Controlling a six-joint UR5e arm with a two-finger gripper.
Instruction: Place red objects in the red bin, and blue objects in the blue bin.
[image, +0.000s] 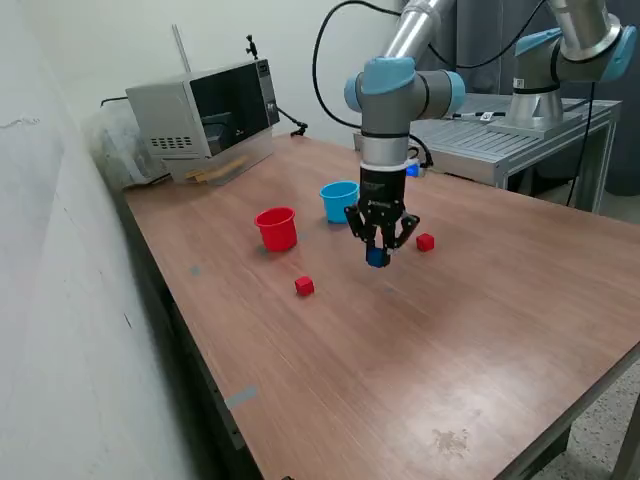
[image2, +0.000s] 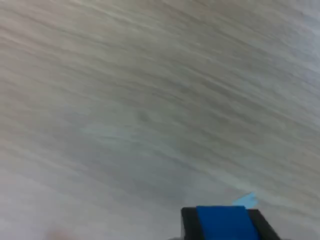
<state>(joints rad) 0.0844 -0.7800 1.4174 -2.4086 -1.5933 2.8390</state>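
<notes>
Next, I release the dark blue cube inside the light blue bin (image: 341, 204) beside the red bin.
My gripper (image: 377, 257) is shut on a dark blue cube (image: 377, 258) and holds it just above the wooden table (image: 420, 350). The wrist view shows the blue cube (image2: 222, 222) between the black fingers (image2: 189, 224), over blurred table wood. The light blue bin (image: 339, 201) stands upright behind the gripper. The red bin (image: 277, 228) stands upright to the exterior view's left of it. One red cube (image: 304, 286) lies in front of the red bin. Another red cube (image: 425, 242) lies just to the exterior view's right of the gripper. I see no second blue cube.
A grey microwave-like box (image: 205, 115) sits at the table's back left corner by the white wall (image: 60, 300). A second robot arm (image: 560, 60) stands on a metal bench at the back right. The table's edges run along the front and right.
</notes>
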